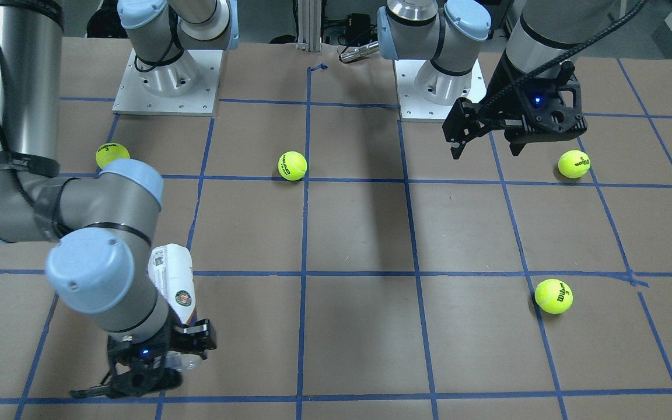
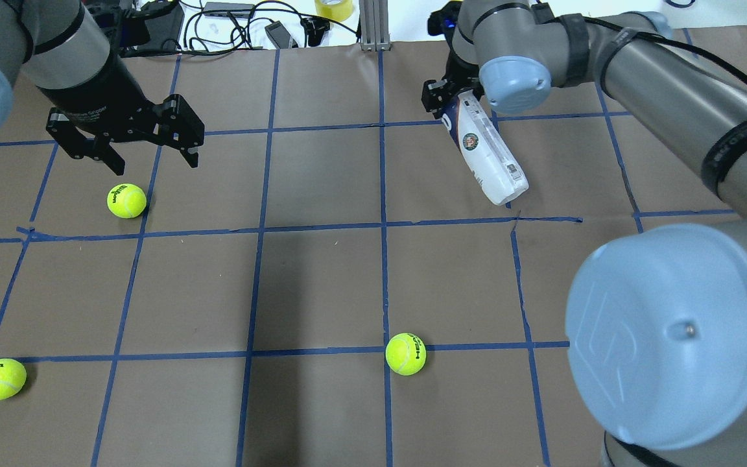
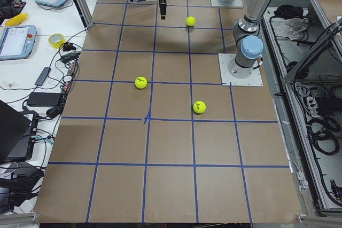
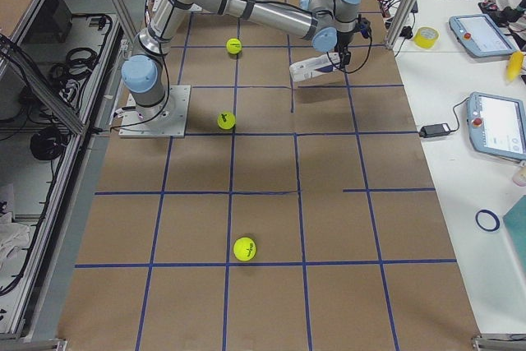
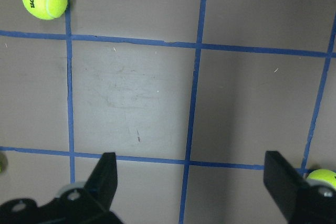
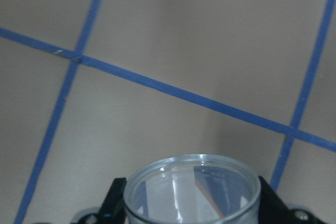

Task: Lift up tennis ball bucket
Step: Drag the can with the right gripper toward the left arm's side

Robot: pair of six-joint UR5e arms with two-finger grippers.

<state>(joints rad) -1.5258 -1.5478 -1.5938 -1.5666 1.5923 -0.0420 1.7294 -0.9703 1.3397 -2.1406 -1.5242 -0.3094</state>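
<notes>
My right gripper needs to put the tennis ball bucket down on its side, over the blue tape crossing [image 1: 321, 283] near the table's middle.
The tennis ball bucket [image 2: 487, 152] is a clear tube with a white and navy label. My right gripper [image 2: 446, 107] is shut on its open end and holds it tilted, seemingly off the table. It also shows in the front-facing view [image 1: 171, 280] with the right gripper [image 1: 187, 350], and in the exterior right view [image 4: 311, 69]. The right wrist view looks over the tube's round open mouth [image 6: 193, 190] between the fingers. My left gripper [image 2: 153, 155] is open and empty above the table, far from the tube; the left wrist view shows its fingers [image 5: 105, 174] wide apart.
Several yellow-green tennis balls lie loose on the brown, blue-taped table: one [image 2: 126, 200] just below the left gripper, one [image 2: 0, 379] at the near left, one [image 2: 405, 353] near the middle. Cables and devices sit beyond the far edge [image 2: 231, 19].
</notes>
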